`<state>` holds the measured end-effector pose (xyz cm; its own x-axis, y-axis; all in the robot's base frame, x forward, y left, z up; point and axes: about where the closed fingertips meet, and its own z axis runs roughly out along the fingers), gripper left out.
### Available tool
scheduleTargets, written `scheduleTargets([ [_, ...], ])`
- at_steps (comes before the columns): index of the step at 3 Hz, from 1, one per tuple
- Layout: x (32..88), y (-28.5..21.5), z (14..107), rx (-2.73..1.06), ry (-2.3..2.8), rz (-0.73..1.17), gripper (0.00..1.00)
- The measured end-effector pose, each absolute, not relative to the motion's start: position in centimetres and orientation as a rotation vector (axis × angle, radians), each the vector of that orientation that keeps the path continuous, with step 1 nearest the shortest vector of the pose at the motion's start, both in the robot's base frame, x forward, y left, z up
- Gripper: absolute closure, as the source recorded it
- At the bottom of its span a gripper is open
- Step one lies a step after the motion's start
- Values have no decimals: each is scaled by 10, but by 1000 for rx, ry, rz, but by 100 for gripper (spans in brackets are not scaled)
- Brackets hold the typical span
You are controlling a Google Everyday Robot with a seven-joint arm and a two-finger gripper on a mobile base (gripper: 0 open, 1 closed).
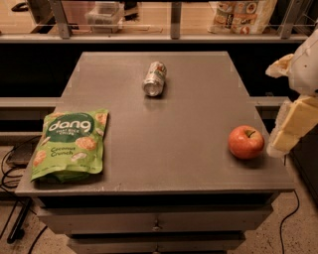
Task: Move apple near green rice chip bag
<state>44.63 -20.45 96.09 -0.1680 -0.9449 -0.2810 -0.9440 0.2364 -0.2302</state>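
Note:
My gripper goes to the apple's middle (246, 143) next and closes there, because the apple has to move near the green rice chip bag.
The red-orange apple (246, 142) sits upright near the front right corner of the grey table (174, 114). The green rice chip bag (69, 144), with white "dang" lettering, lies flat at the front left corner. My gripper (290, 124) hangs at the table's right edge, just right of the apple, its pale fingers pointing down; it holds nothing that I can see. The gripper is partly cut off by the frame's right side.
A silver drink can (154, 78) lies on its side at the back middle of the table. A shelf rail with bags and a plastic box (104, 12) runs behind. Drawers (156, 223) sit under the tabletop; cables lie on the floor at the left.

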Motion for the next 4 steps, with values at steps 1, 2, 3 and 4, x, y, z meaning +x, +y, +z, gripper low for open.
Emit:
scheduleTargets([
  [1, 455, -192, 928, -1739, 2127, 99, 0],
  [2, 469, -186, 888, -1731, 2148, 88, 2],
  [3, 477, -188, 868, -1730, 2179, 64, 24],
  [4, 481, -192, 855, -1738, 2218, 49, 47],
])
